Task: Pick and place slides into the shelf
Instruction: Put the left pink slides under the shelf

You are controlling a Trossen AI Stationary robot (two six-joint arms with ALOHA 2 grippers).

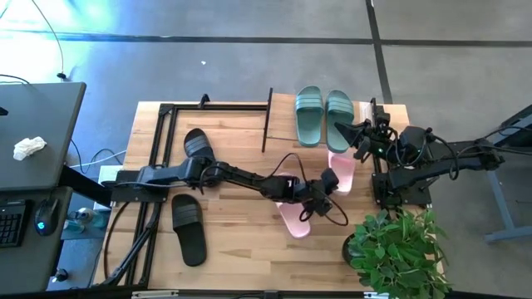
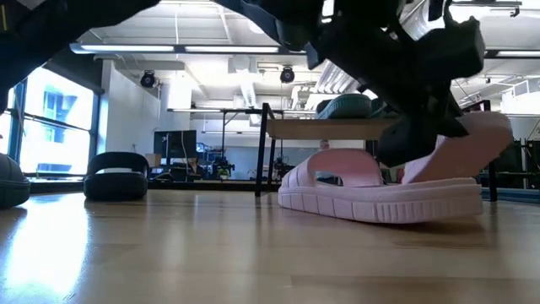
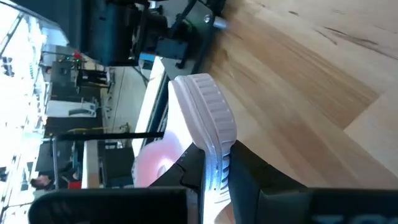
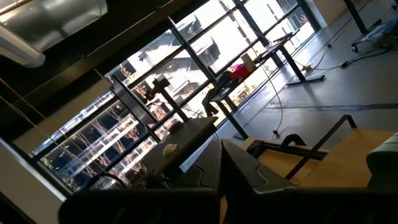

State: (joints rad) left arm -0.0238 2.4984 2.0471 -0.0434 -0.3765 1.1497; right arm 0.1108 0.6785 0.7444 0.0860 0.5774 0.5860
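The light-pink slide will go down on the table (image 1: pixel 347 170) just in front of the sage-green pair, set there by my left gripper.
My left gripper (image 1: pixel 328 182) reaches across the table and is shut on a light-pink slide (image 1: pixel 342 169). The other pink slide (image 1: pixel 292 217) lies flat on its sole on the table just in front of it, also seen in the low view (image 2: pixel 380 192). The sage-green pair (image 1: pixel 322 115) sits on the shelf's top board (image 2: pixel 329 129) at the far edge. Two black slides lie on the table's left part, one far (image 1: pixel 198 144) and one near (image 1: pixel 189 229). My right gripper (image 1: pixel 339 128) hovers shut above the green pair, touching nothing. My left gripper pinches the pink slide through its sole, at the ribbed rim (image 3: pixel 214 163): one finger (image 3: pixel 252 182) on the underside, the other on the footbed side. The slide is tilted, one end raised (image 2: pixel 494 128). The other pink slide hides its lower end.
A potted plant (image 1: pixel 397 247) stands at the table's near right corner, beside the right arm's base (image 1: pixel 401 188). A black metal frame (image 1: pixel 166 124) lies along the table's left and far sides. A dark desk (image 1: pixel 33 141) with a crumpled cloth stands off the left edge.
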